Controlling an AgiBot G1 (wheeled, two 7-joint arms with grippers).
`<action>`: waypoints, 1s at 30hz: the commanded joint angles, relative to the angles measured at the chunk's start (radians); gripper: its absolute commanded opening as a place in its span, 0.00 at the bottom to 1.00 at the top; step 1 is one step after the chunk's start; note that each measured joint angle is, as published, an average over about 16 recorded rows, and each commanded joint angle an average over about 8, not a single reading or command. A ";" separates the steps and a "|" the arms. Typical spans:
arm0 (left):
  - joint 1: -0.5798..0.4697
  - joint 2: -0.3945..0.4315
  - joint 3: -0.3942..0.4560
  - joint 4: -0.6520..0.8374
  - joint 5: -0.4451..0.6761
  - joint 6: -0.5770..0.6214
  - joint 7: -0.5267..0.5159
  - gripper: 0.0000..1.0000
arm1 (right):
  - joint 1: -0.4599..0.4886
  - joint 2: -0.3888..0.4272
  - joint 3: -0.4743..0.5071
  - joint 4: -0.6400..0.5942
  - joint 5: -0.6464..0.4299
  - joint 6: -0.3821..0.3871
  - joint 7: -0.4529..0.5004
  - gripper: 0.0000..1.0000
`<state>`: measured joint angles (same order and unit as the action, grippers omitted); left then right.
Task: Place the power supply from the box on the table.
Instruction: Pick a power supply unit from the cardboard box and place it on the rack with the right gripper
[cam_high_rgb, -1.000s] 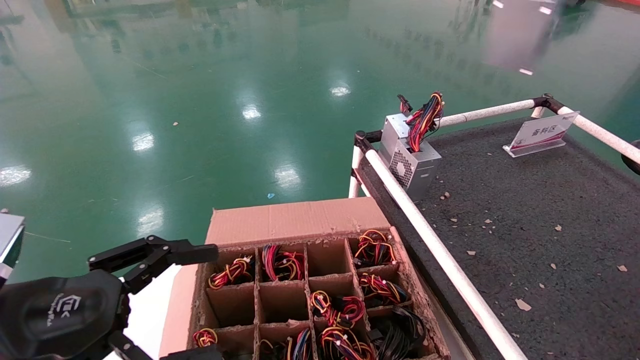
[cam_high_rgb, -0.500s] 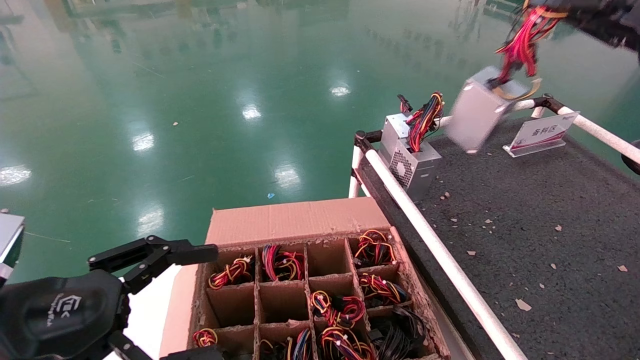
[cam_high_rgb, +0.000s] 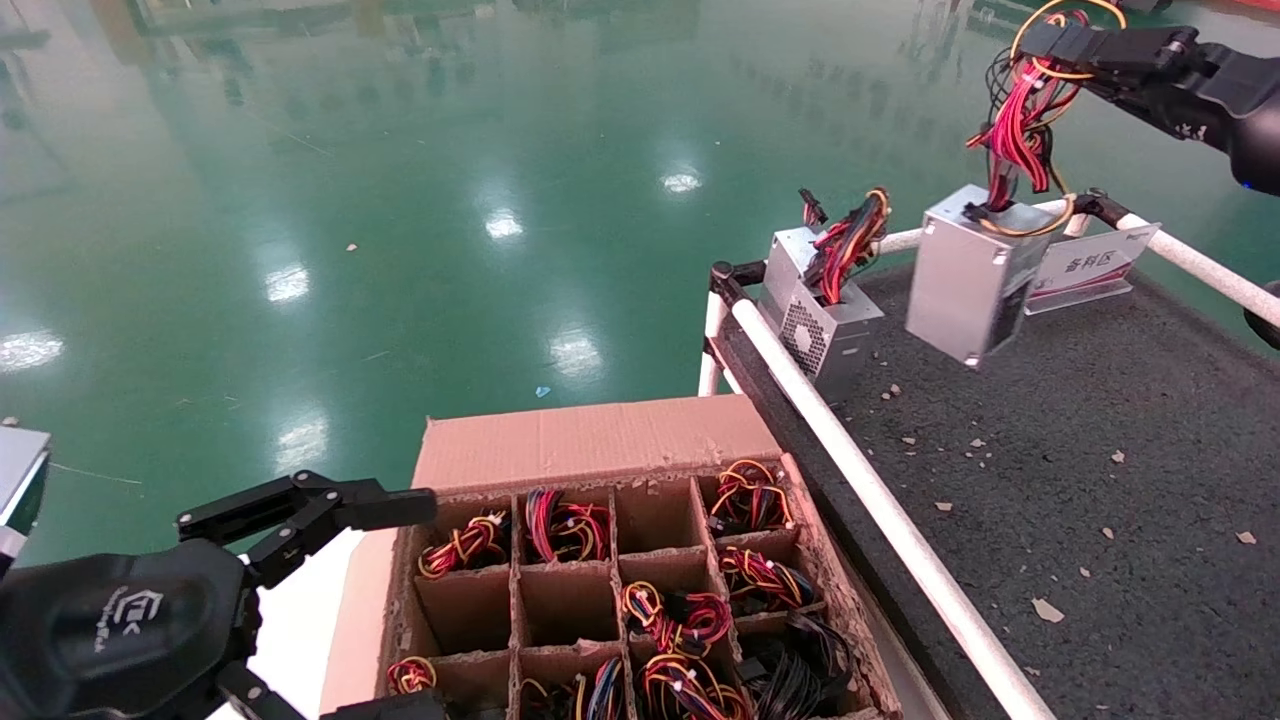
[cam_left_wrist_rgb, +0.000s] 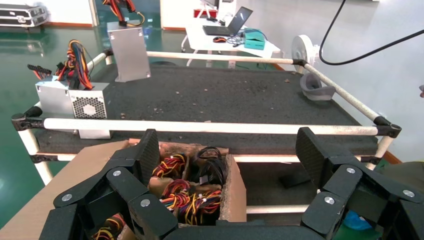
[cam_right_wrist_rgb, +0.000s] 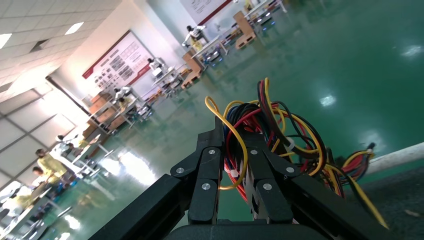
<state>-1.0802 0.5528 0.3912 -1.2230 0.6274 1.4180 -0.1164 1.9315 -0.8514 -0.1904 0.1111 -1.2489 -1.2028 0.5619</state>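
Note:
The robot's right gripper will release the power supply, now hanging over the table's far end, on the table (cam_high_rgb: 897, 372) next to the second silver unit with the vent grille.
The power supply (cam_high_rgb: 965, 275), a silver metal unit, hangs in the air over the far end of the table (cam_high_rgb: 1100, 450). My right gripper (cam_high_rgb: 1050, 45) is shut on its bundle of red, yellow and black wires (cam_high_rgb: 1020, 130), high at the upper right. The right wrist view shows the wires (cam_right_wrist_rgb: 272, 125) pinched in that gripper (cam_right_wrist_rgb: 234, 135). From the left wrist the power supply (cam_left_wrist_rgb: 129, 52) shows far off. My left gripper (cam_high_rgb: 400, 600) stays open beside the box (cam_high_rgb: 590, 440), holding nothing (cam_left_wrist_rgb: 227, 150). Many of the box's cells hold coloured wire bundles.
A second silver unit with a vent grille (cam_high_rgb: 825, 320) stands at the table's far left corner, close to the hanging one. A white sign (cam_high_rgb: 1085, 270) stands behind it. A white pipe rail (cam_high_rgb: 870, 490) divides box from table. Cardboard scraps dot the tabletop.
The power supply has come down from the upper right and now hangs lower and more upright over the table's far end. The left arm has not moved.

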 joint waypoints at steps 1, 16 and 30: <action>0.000 0.000 0.000 0.000 0.000 0.000 0.000 1.00 | 0.007 -0.004 0.001 -0.016 0.001 0.007 -0.010 0.00; 0.000 0.000 0.000 0.000 0.000 0.000 0.000 1.00 | -0.022 -0.043 0.006 -0.090 0.005 0.081 -0.098 0.00; 0.000 0.000 0.000 0.000 0.000 0.000 0.000 1.00 | -0.070 -0.088 0.003 -0.112 0.001 0.104 -0.134 0.00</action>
<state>-1.0802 0.5528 0.3912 -1.2230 0.6274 1.4180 -0.1164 1.8602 -0.9425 -0.1875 -0.0008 -1.2480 -1.0919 0.4267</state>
